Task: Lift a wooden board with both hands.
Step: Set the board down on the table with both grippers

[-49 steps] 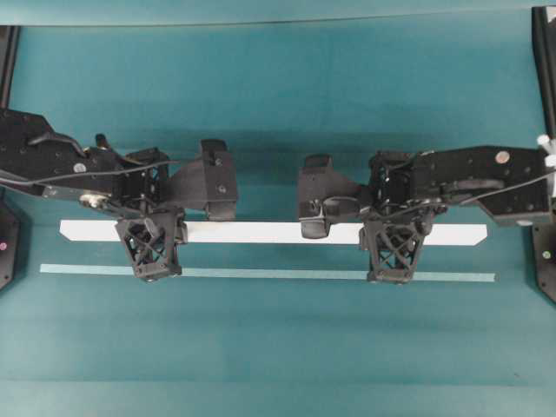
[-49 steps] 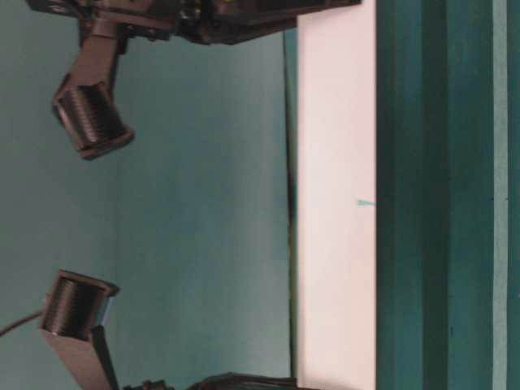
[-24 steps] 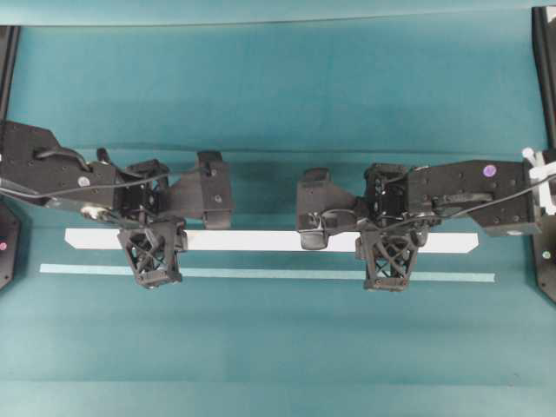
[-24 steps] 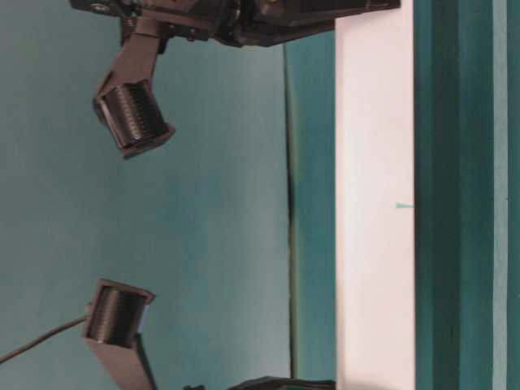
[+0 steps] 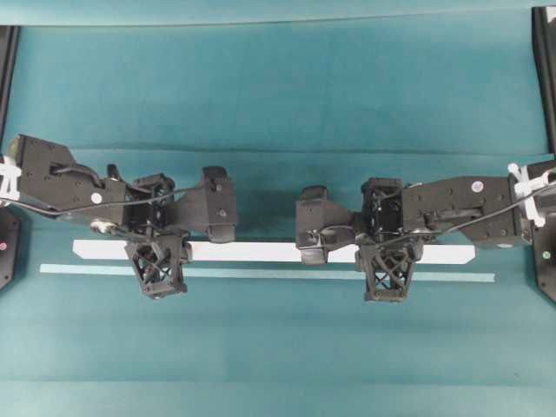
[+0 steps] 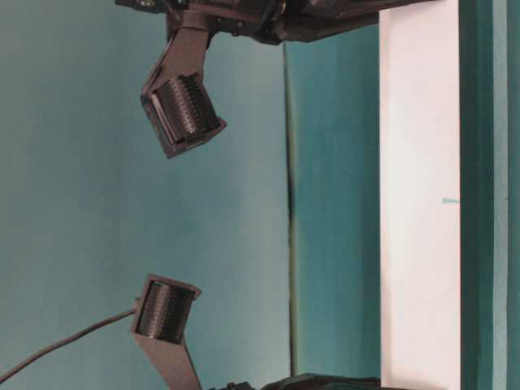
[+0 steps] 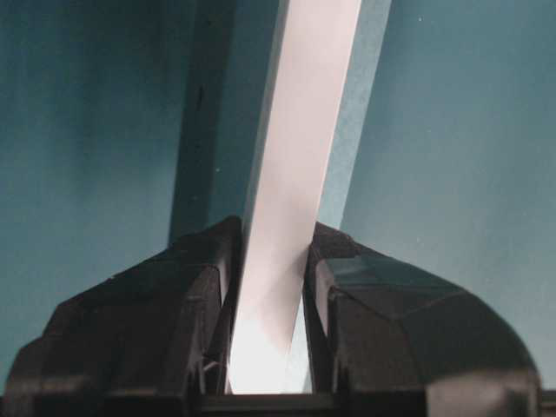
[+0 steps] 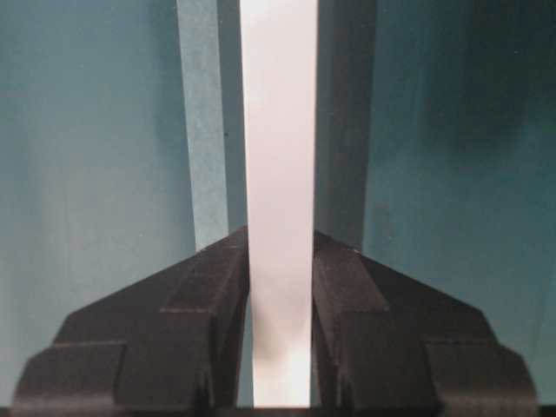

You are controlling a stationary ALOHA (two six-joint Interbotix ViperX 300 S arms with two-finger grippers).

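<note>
The wooden board, now held clear of the teal table, will be released by my right gripper on the teal table [image 5: 274,259] just behind the pale teal strip.
The wooden board [image 5: 261,252] is a long white plank running left to right, held clear of the teal table with its dark shadow beside it. My left gripper [image 5: 156,258] is shut on it near its left end. My right gripper [image 5: 387,261] is shut on it near its right end. In the left wrist view the board [image 7: 300,156] passes between the black jaws of the left gripper [image 7: 272,239], which press its edges. The right wrist view shows the board [image 8: 278,130] the same way in the right gripper [image 8: 280,239]. In the table-level view the board [image 6: 418,203] is a white band.
A thin pale teal strip [image 5: 261,273] lies on the table just in front of the board and parallel to it. Black frame posts [image 5: 543,69] stand at the far corners. Both wrist cameras [image 6: 183,114] hang over the table's middle.
Both grippers have carried the board along, still shut on it. In the overhead view it has shifted toward the teal strip; in the table-level view it has moved steadily to the right.
</note>
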